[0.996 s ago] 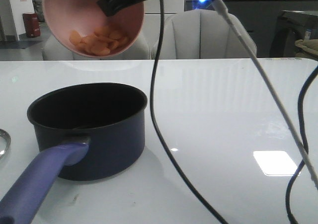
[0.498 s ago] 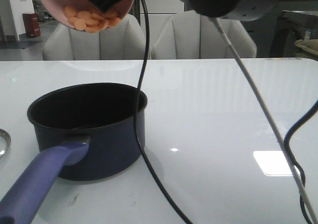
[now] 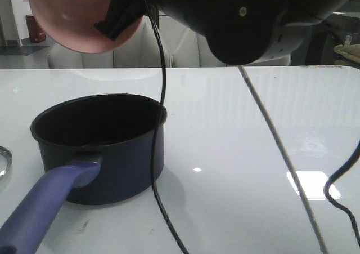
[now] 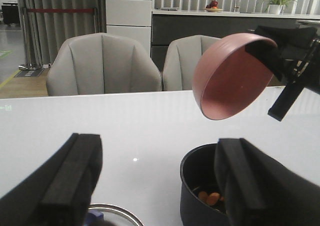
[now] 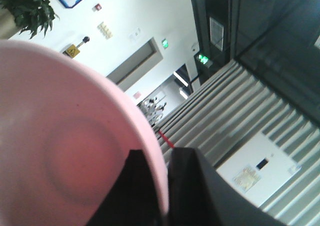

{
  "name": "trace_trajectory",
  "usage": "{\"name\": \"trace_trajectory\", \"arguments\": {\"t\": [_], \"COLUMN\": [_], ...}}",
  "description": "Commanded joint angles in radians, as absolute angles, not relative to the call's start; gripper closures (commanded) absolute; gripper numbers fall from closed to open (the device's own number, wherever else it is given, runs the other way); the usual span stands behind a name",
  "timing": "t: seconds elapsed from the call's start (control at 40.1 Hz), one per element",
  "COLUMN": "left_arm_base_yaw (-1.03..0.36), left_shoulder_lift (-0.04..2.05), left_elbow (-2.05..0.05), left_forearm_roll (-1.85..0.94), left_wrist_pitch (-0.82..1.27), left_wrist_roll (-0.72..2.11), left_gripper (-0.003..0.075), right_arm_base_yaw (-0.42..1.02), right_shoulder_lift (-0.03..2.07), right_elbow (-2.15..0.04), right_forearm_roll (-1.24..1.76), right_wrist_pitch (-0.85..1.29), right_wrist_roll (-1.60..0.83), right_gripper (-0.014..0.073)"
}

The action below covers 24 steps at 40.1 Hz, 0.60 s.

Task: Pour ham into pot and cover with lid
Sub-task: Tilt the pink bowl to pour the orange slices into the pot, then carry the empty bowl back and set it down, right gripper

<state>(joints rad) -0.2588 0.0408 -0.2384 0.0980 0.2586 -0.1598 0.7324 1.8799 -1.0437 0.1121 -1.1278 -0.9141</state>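
My right gripper will release the pink bowl, now tipped over above the navy pot, on the white table (image 3: 309, 152) just behind the bright patch of light.
The navy pot (image 3: 101, 147) with its purple handle (image 3: 42, 209) stands on the white table at the left. Orange ham slices (image 4: 210, 198) lie inside the pot (image 4: 200, 196) in the left wrist view. My right gripper (image 3: 115, 17) is shut on the rim of the pink bowl (image 3: 73, 17), held tipped over above the pot; the bowl (image 5: 60, 156) looks empty in the right wrist view and the left wrist view (image 4: 230, 80). My left gripper (image 4: 155, 186) is open and empty, above the glass lid (image 4: 112, 216), whose rim shows at the table's left edge (image 3: 4, 161).
Black cables (image 3: 157, 152) and a white cable (image 3: 281, 152) hang from the right arm (image 3: 242, 17) across the table beside the pot. Grey chairs (image 4: 102, 63) stand behind the table.
The bowl has tipped further, its open inside still to the front camera, and the ham slices have left it. The right arm has swung nearer the camera.
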Motion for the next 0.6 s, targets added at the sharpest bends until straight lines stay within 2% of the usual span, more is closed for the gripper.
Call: {"name": "trace_trajectory", "arguments": {"t": [0.0,0.199,0.349,0.573], "left_arm_base_yaw": [-0.267,-0.267,-0.267,-0.267], "left_shoulder_lift": [0.053,0.053,0.053,0.053], "left_elbow": [-0.264,-0.264,-0.264,-0.264], "left_forearm_roll": [0.089,0.089,0.089,0.089], "left_wrist_pitch": [0.182,0.182,0.182,0.182], "left_wrist_roll": [-0.159,-0.159,-0.159,-0.159], "left_gripper": [0.0199,0.0199,0.0199,0.0199], "right_arm_base_yaw": [0.743,0.752,0.740,0.654], "right_shoulder_lift": [1.819,1.734,1.664,1.589], "right_elbow": [-1.069,-1.073,-1.088,-1.089], "right_forearm_roll": [0.201,0.485,0.641,0.694], "right_wrist_pitch": [-1.192,-0.921,-0.623,-0.205], "right_wrist_roll": [-0.822,-0.532,-0.523,-0.523], "right_gripper": [0.0455,0.0455,0.0455,0.0455]}}
